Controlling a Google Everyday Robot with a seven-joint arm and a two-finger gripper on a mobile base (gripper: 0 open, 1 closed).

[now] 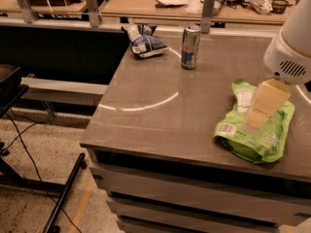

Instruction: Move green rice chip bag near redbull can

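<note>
The green rice chip bag's near end [250, 148], beside the table's front edge, is the next place my gripper will go to and close.
The green rice chip bag [262, 135] lies flat near the table's front right, lime green with white label panels and a barcode at its left end. The redbull can [190, 46] stands upright at the back middle of the table, well apart from the bag. My gripper [252, 123] comes down from the white arm [291, 47] at the upper right. It hangs right over the middle of the bag, its tip at or just above the bag's surface, and hides part of the bag.
A small dark blue and white bag [146, 43] lies at the table's back left, left of the can. The grey table [146, 125] has drawers below its front edge. Behind it is a cluttered wooden bench [160, 4]. Dark stand legs [63, 198] and cables lie on the floor at left.
</note>
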